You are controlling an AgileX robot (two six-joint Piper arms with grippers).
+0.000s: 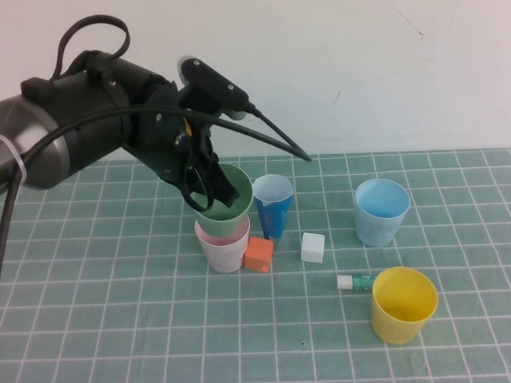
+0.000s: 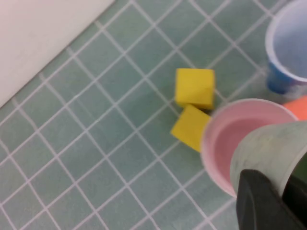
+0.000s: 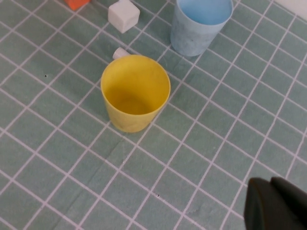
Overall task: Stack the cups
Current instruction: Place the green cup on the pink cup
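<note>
The robot's left gripper should release the sage green cup nested down inside the pale pink cup (image 1: 222, 233) (image 2: 251, 145) beside the orange cube.
The sage green cup (image 1: 226, 209) leans with its base inside the mouth of the pale pink cup (image 1: 223, 249), which stands on the mat. My left gripper (image 1: 217, 190) is shut on the green cup's (image 2: 268, 148) rim, one finger outside the wall and one inside, above the pink cup (image 2: 223, 139). To the right, the light blue cup (image 1: 382, 211) and the yellow cup (image 1: 403, 305) stand apart. My right gripper (image 3: 278, 206) is shut and empty, hanging over bare mat near the yellow cup (image 3: 135, 91) and the light blue cup (image 3: 201, 26). It is outside the high view.
A narrow dark blue cup (image 1: 273, 206) stands just right of the stack. An orange cube (image 1: 259, 254) touches the pink cup, with a white cube (image 1: 313, 247) and a small tube (image 1: 355, 281) nearby. Two yellow cubes (image 2: 194, 88) lie behind the pink cup.
</note>
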